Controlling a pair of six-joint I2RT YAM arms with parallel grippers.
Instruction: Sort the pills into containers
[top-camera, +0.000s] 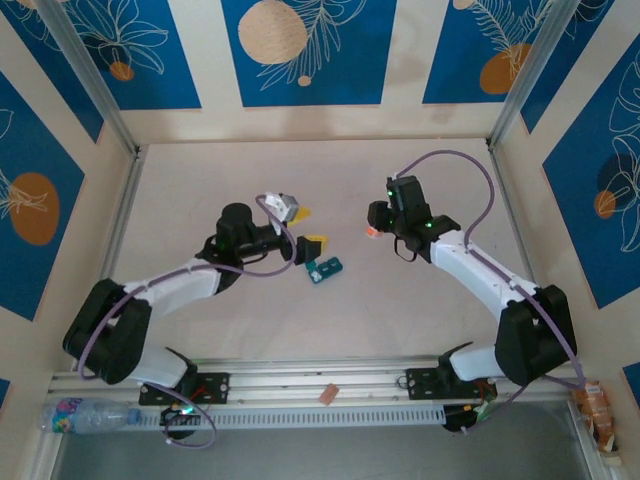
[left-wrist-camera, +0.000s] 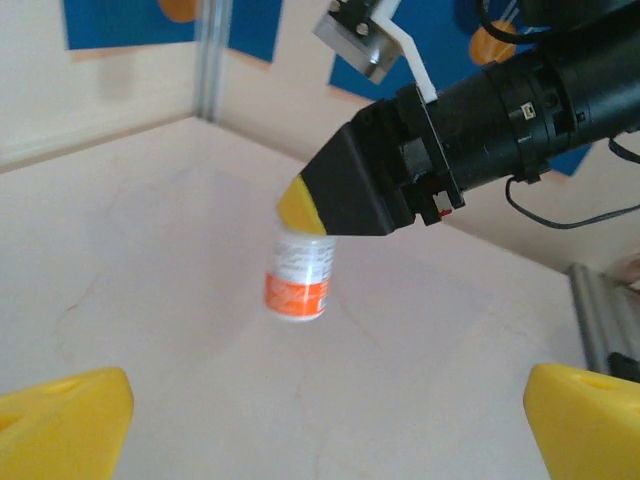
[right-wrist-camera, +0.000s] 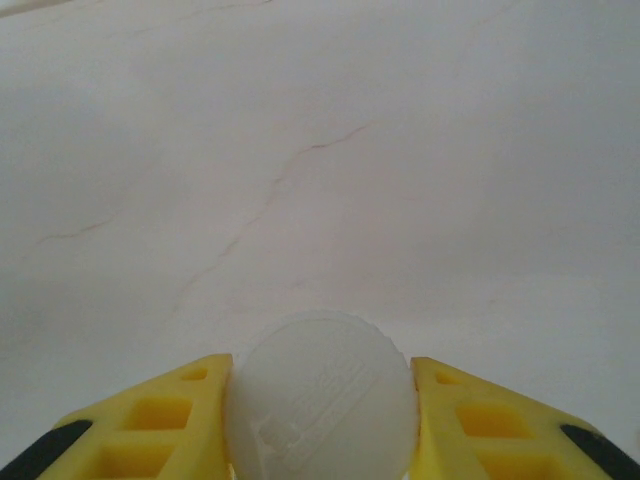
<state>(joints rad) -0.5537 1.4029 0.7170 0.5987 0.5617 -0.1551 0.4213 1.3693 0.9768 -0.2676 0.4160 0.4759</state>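
Observation:
My right gripper has the small white bottle, now held off the table, to put down. I need to set it on the bare table (top-camera: 384, 247) between the teal-green pill organiser and my right arm.
The teal-green pill organiser (top-camera: 325, 267) lies flat on the table, just to the near right of my left gripper (top-camera: 308, 228). That gripper is open, its yellow fingers (left-wrist-camera: 60, 420) spread wide with nothing between them. My right gripper (top-camera: 375, 228) is shut on the small white bottle (left-wrist-camera: 298, 275) with an orange label, held off the table facing the left gripper. In the right wrist view the bottle's round white cap (right-wrist-camera: 320, 395) sits tight between the yellow fingers (right-wrist-camera: 170, 420). No loose pills can be made out.
The pale table (top-camera: 330, 170) is boxed in by walls with blue panels and metal posts (top-camera: 95, 85). A water bottle (top-camera: 80, 413) lies by the near rail at the left, a small tan piece (top-camera: 327, 394) on the rail, and a packet (top-camera: 597, 405) at the near right.

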